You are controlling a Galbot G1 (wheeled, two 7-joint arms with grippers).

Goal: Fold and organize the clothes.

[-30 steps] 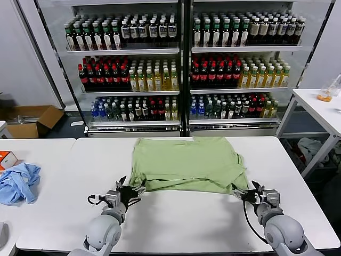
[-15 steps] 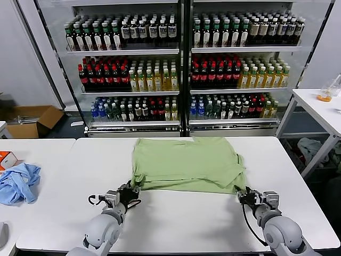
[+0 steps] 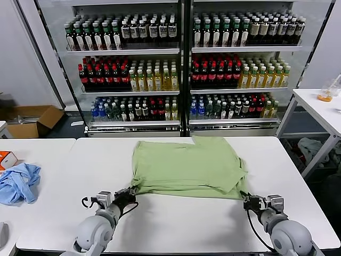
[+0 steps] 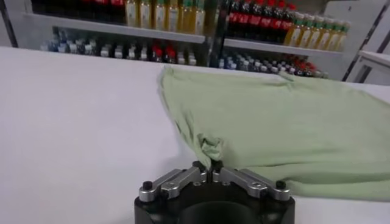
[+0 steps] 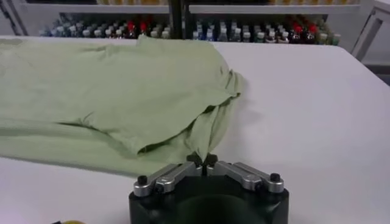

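The robot's left gripper will release the corner of the light green shirt on the bare white table (image 3: 126,212) towards the table's front edge.
The clothes, a light green shirt (image 3: 187,166), lie spread flat on the white table (image 3: 176,224). My left gripper (image 3: 129,192) is shut on the shirt's near left corner. The left wrist view shows that corner (image 4: 212,149) bunched into a small fold between the closed jaws of my left gripper (image 4: 212,166). My right gripper (image 3: 246,201) is shut on the shirt's near right corner. In the right wrist view the fabric (image 5: 204,137) is drawn to a point where my right gripper (image 5: 202,161) pinches it. The collar, buttons and print do not show.
A light blue cloth (image 3: 18,182) lies on the neighbouring table at the left, beside an orange-and-white box (image 3: 6,159). Drinks fridges (image 3: 181,69) stand behind the table. Another white table (image 3: 322,109) is at the far right.
Both grippers went from open to shut on the shirt's near corners. They then drew back toward me, pulling the near hem taut and straighter.
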